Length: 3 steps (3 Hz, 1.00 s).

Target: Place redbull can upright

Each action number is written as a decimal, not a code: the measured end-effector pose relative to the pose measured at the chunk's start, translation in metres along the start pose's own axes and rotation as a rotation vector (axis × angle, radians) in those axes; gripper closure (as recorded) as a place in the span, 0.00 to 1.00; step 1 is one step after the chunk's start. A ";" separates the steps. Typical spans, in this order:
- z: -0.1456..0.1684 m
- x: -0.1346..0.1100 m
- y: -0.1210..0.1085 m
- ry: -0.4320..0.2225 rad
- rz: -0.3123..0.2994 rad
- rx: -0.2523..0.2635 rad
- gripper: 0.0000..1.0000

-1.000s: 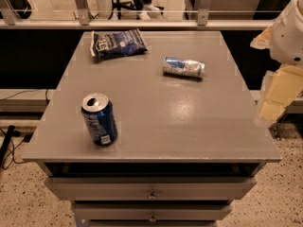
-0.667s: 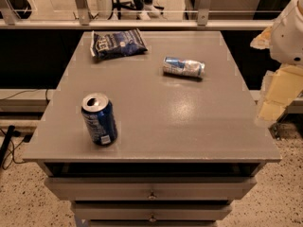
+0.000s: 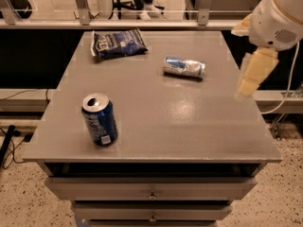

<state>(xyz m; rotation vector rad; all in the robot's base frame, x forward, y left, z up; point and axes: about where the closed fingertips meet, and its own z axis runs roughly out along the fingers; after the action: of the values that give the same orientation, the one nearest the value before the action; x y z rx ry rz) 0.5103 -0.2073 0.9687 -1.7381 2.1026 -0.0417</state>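
Note:
The redbull can's body [image 3: 181, 66] is my gripper's next place to go. It should close there, just off the middle of the can toward its top.
The redbull can [image 3: 184, 67] is slim and silver with blue patches. It lies on its side on the grey table [image 3: 189, 126], right of the middle toward the back, its top pointing left. My gripper [image 3: 251, 77] hangs from the white arm [image 3: 279, 18] over the table's right edge, to the right of the can and a little nearer the camera. It holds nothing and is apart from the can.
A wider dark blue soda can [image 3: 99, 119] stands upright near the front left. A blue snack bag [image 3: 117, 43] lies at the back left. A rail with posts [image 3: 142, 23] runs behind the table. Drawers [image 3: 151, 190] sit under the top.
My gripper and arm have moved left, from beside the table to over its right edge. The cans and the bag have not moved.

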 end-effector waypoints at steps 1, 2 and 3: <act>0.037 -0.021 -0.058 -0.076 -0.007 -0.007 0.00; 0.078 -0.048 -0.099 -0.121 0.017 -0.013 0.00; 0.132 -0.071 -0.137 -0.107 0.109 -0.015 0.00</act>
<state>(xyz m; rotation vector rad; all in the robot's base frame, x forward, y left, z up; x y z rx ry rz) 0.6913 -0.1400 0.9061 -1.5951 2.1201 0.0962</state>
